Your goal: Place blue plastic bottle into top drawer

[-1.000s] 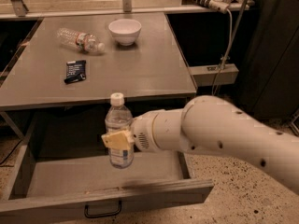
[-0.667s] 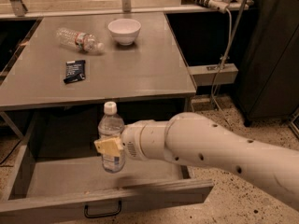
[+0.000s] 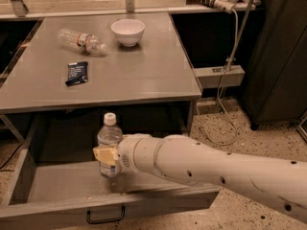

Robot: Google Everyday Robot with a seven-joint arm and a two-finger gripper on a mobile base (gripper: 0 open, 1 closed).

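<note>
Next, I should lower the blue plastic bottle, now held upright just above the bottom of the open top drawer, onto the drawer's bottom behind the front panel [image 3: 124, 180] with the black handle; it's too early to let go.
The blue plastic bottle [image 3: 109, 138], clear with a white cap, stands upright inside the open top drawer [image 3: 62, 183], its base at or just above the drawer floor. My gripper [image 3: 106, 155] is shut on the bottle's lower half, its yellowish finger pads [image 3: 104, 154] pressed against it. The white arm reaches in from the lower right. The drawer is pulled out below the table, with its black handle [image 3: 105, 217] on the front.
On the grey table [image 3: 134, 75] lie a clear bottle with a red-marked label [image 3: 81, 40], a white bowl [image 3: 127, 31] and a dark packet [image 3: 76, 73]. A power strip with cable [image 3: 225, 4] hangs at right beside a dark cabinet [image 3: 278, 56].
The arm has carried the bottle left and down, from over the drawer's middle to low inside the drawer.
</note>
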